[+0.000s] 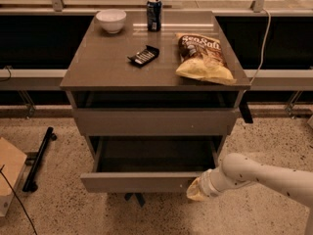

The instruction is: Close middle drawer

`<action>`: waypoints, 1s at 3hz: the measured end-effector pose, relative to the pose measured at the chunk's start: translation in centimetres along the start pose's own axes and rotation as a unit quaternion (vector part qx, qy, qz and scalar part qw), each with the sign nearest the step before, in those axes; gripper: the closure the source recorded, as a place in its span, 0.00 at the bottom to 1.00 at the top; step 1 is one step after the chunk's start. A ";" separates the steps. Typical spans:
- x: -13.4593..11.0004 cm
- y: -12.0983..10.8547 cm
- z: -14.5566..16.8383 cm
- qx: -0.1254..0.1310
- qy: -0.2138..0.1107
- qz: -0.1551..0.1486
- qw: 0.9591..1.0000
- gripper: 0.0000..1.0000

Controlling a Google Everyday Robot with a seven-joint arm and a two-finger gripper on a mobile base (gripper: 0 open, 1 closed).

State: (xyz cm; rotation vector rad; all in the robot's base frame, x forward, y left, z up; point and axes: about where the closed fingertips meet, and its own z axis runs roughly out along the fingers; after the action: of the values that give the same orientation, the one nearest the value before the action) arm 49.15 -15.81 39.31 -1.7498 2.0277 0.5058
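Note:
Next, my gripper will push the middle drawer part of the way in toward the cabinet (pixel 148 167) and release it there, still partly open. The middle drawer now stands pulled out from the cabinet.
The middle drawer (pixel 142 181) is a wide grey-brown drawer with a plain low front. It stands pulled out from the cabinet, below the taller upper drawer front (pixel 154 121), and its deep box looks empty. My gripper (pixel 196 190) is at the right end of the middle drawer's front, right against it at front height. The white arm (pixel 259 175) reaches in from the lower right. The lowest drawer front is hidden behind the open drawer.
On the cabinet top (pixel 98 67) are a white bowl (pixel 111 20), a blue can (pixel 154 8), a black snack bar wrapper (pixel 144 55) and a chip bag (pixel 201 57). A black bar (pixel 39 158) and a cardboard box (pixel 10 173) lie on the speckled floor at left.

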 end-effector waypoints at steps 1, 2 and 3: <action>0.0 -0.2 0.0 0.002 -0.001 0.000 1.000 1.00; -0.3 -3.2 -0.6 0.023 -0.010 0.003 1.000 1.00; -0.6 -5.1 -1.1 0.037 -0.018 0.005 0.999 1.00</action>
State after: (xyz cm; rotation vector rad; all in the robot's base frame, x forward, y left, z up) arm 54.22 -16.62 40.53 -1.6766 2.0051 0.4552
